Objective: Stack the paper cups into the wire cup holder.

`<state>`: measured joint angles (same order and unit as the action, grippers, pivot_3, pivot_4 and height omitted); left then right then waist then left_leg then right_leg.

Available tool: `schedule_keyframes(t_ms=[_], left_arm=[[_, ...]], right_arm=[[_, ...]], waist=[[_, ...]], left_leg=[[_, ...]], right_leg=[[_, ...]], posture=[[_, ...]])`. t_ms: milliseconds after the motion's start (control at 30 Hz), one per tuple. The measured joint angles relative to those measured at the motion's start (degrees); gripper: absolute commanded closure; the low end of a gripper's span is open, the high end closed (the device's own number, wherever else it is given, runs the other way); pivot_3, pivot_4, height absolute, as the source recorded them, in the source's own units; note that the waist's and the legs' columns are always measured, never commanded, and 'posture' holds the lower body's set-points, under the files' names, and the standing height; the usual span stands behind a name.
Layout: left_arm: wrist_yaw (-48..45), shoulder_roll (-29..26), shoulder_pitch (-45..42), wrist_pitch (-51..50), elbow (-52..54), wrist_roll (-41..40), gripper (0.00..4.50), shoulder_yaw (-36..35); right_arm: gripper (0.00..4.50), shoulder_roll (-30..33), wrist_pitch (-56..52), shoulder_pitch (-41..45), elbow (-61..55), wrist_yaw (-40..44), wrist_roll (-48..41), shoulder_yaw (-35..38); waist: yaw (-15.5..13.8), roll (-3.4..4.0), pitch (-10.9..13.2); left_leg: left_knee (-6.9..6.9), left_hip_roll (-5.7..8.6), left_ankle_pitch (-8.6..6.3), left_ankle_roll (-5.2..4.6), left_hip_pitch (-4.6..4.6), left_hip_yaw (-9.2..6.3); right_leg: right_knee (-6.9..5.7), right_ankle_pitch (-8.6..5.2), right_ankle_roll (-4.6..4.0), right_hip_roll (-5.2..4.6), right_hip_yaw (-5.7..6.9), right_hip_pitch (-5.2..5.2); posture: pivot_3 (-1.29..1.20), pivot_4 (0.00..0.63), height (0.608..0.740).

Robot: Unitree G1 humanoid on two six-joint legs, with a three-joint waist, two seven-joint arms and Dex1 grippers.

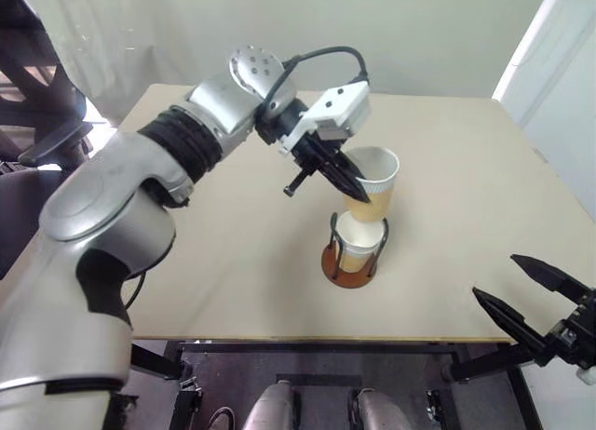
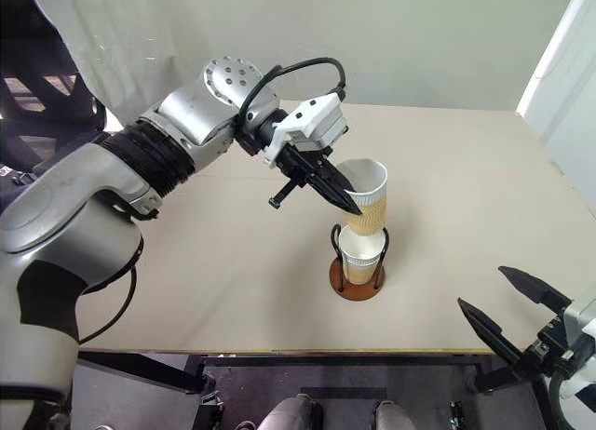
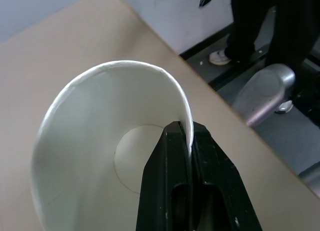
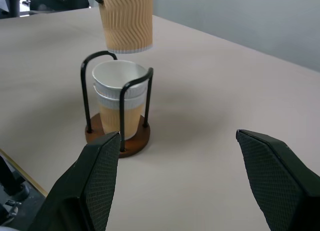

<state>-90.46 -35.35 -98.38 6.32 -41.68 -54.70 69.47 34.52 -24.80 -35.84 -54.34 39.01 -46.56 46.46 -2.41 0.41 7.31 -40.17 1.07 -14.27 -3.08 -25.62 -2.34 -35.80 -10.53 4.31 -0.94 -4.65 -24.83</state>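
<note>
The robot's left gripper needs to release the tan ribbed paper cup inside the paper cups nested in the wire cup holder (image 1: 360, 233).
My left gripper (image 1: 358, 188) is shut on the rim of a tan ribbed paper cup (image 1: 377, 183), one finger inside its white wall and one outside (image 3: 189, 136). The cup hangs slightly tilted, its bottom just above the wire cup holder (image 1: 349, 274). Two more paper cups (image 4: 120, 83) sit nested inside the holder's black wire loops on the rust-brown base (image 4: 135, 143). The held cup (image 4: 127, 21) does not touch them. My right gripper (image 1: 495, 275) stands open with nothing in it, off the table's front right corner, pointing toward the holder.
The tan table (image 1: 233, 262) has bare room all around the holder. Its front edge (image 1: 279, 339) runs just before me. A black chair (image 1: 37, 123) stands at the left, and a white panel (image 1: 559, 67) rises at the back right.
</note>
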Motion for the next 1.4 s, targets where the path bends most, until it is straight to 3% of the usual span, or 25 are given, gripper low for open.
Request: schedule_keyframes(t_ms=[333,800,1400], left_arm=[[0.0,1.0,-0.6,2.4,-0.1,-2.3,4.48,7.2],[0.0,3.8,-0.6,4.3,-5.5,-0.3,4.48,8.0],[0.0,3.7,-0.3,3.9,-4.6,-0.3,4.48,8.0]], right_arm=[[0.71,-0.7,1.0,-2.5,-1.4,-1.3,0.0,0.1],[0.71,-0.6,1.9,-4.1,-2.2,-2.5,-0.5,0.1],[0.71,0.5,1.9,-4.0,-2.2,-3.6,-0.6,0.1]], waist=[[0.0,0.00,0.0],[0.0,-0.01,0.0],[0.0,-0.01,0.0]], left_leg=[[0.00,0.03,-0.18,0.29,0.23,-0.01],[0.01,0.19,-0.22,0.12,0.24,-0.05],[0.02,0.28,-0.33,0.35,0.24,-0.04]], right_leg=[[0.00,-0.15,-0.11,-0.01,0.00,0.28],[0.00,-0.51,0.29,-0.12,-0.01,0.36],[0.08,-0.66,0.51,-0.22,-0.01,0.45]], posture=[[0.00,0.150,0.740],[0.00,0.150,0.740],[0.00,0.150,0.740]])
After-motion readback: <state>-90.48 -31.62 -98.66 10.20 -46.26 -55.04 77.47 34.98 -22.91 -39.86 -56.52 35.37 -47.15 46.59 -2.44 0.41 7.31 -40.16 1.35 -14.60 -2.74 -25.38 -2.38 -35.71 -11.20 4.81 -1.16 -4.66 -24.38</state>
